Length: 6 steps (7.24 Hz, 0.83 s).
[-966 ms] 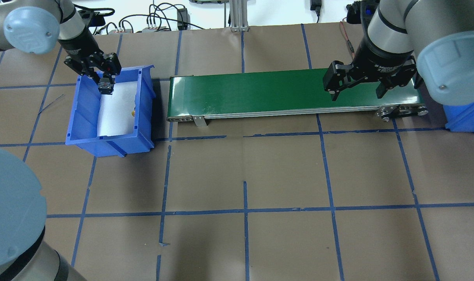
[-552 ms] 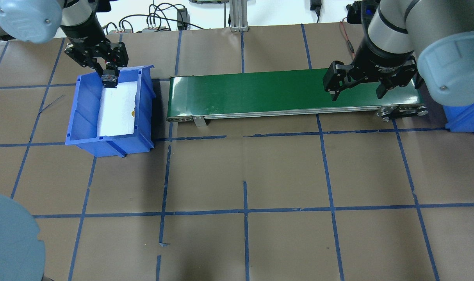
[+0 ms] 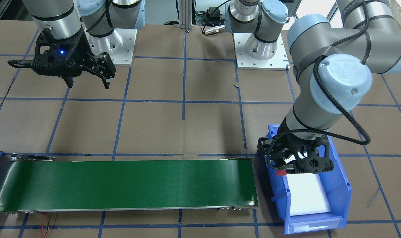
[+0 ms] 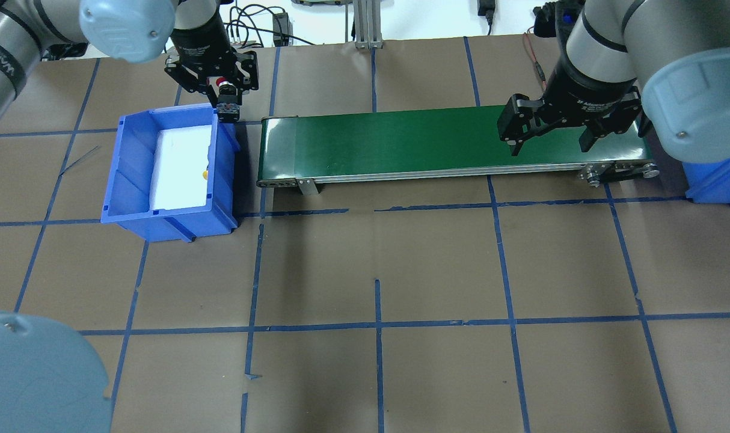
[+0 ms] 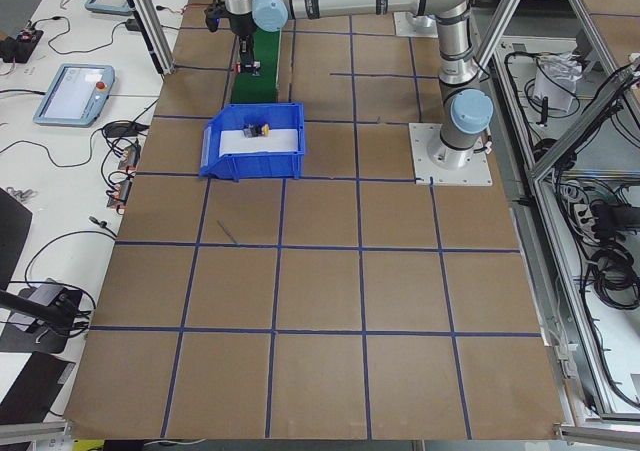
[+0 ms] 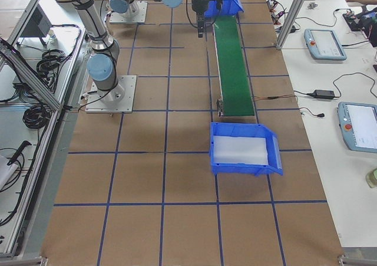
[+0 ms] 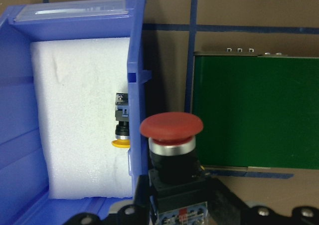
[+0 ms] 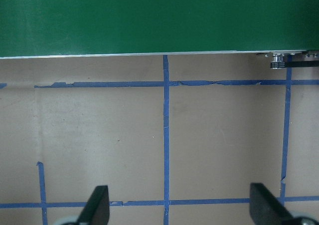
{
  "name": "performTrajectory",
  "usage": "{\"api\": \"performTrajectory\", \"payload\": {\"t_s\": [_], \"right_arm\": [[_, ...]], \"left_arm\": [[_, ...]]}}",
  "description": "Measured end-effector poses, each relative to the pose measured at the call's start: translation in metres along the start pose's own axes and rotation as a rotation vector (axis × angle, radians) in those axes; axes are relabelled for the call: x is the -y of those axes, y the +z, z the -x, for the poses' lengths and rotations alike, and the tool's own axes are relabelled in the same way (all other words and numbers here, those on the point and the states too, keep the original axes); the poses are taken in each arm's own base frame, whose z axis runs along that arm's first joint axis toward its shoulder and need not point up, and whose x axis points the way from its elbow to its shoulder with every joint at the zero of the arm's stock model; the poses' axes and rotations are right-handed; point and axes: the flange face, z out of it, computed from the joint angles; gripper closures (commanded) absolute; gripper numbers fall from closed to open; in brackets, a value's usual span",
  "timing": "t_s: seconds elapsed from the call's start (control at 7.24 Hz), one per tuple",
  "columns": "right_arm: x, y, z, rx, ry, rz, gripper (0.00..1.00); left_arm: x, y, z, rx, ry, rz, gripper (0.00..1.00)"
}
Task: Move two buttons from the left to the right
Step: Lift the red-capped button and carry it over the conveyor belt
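My left gripper has the red-capped button to place. It will put it on the green conveyor belt (image 3: 213, 196) (image 7: 297, 80), beside the metal bracket near the blue bin.
My left gripper (image 4: 227, 109) is shut on the red-capped button (image 7: 172, 135), holding it by its black body with the cap pointing forward. It hangs over the right wall of the blue bin (image 4: 124, 174), near the left end of the green conveyor belt (image 4: 401, 141). The red cap also shows in the front view (image 3: 280, 172). The yellow-capped button (image 7: 121, 122) lies on white foam inside the bin, against its right wall (image 4: 205, 174). My right gripper (image 4: 551, 141) is open and empty above the bare table in front of the belt.
A second blue bin (image 4: 717, 180) with white foam stands past the belt's right end, seen whole in the right view (image 6: 274, 154). The table is brown paper with a blue tape grid. Cables and an aluminium post (image 4: 365, 24) are behind the belt.
My left gripper has lifted the red-capped button out of the bin and carried it right, to the bin's right wall by the belt's end. The right arm has not moved.
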Motion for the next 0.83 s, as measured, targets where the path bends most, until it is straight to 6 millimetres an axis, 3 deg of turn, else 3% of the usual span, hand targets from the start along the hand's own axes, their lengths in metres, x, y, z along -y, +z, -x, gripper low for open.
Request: {"api": "performTrajectory", "payload": {"t_s": [0.41,0.83], "right_arm": [[0.0,0.0,0.0,-0.001,0.0,-0.001,0.0],[0.0,0.0,0.0,-0.001,0.0,0.001,0.0]], "left_arm": [[0.015,0.043,-0.056,-0.044,0.008,-0.042,0.83],[0.024,0.072,-0.079,-0.083,0.017,-0.062,0.83]]}}
